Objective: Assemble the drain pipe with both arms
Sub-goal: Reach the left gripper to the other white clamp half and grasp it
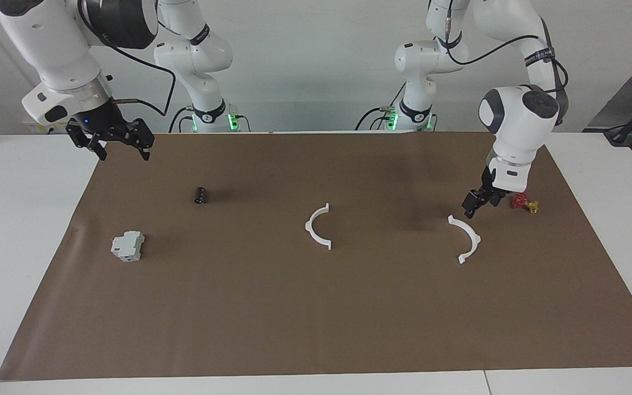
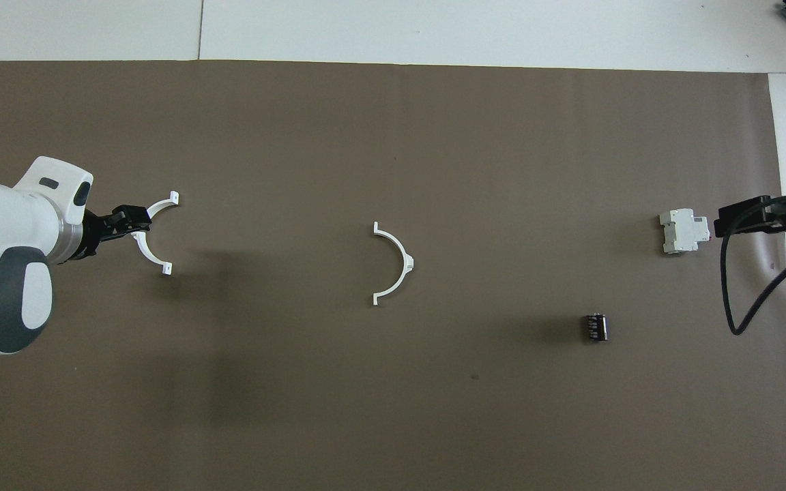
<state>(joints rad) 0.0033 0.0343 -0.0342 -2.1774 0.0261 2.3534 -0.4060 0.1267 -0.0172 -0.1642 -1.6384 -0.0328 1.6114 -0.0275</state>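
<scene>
The white half-ring beneath my left gripper should be gripped by it at the middle of the half-ring's curve (image 2: 137,234), between the half-ring's ends.
The pipe clamp lies as two separate white half-rings on the brown mat. One half-ring (image 1: 319,226) is at the middle of the mat (image 2: 397,262). The other half-ring (image 1: 467,239) lies toward the left arm's end (image 2: 152,240). My left gripper (image 1: 469,211) hangs low over that half-ring's middle (image 2: 135,219) and holds nothing. My right gripper (image 1: 123,153) is open and empty. It is raised over the mat's edge at the right arm's end, and in the overhead view (image 2: 727,219) it shows beside the boxy block.
A grey-white boxy block (image 1: 128,246) (image 2: 683,231) and a small black cylinder (image 1: 201,195) (image 2: 595,326) lie toward the right arm's end. A red-and-brass valve (image 1: 524,204) sits beside the left gripper, hidden in the overhead view. White tabletop (image 1: 20,230) surrounds the mat.
</scene>
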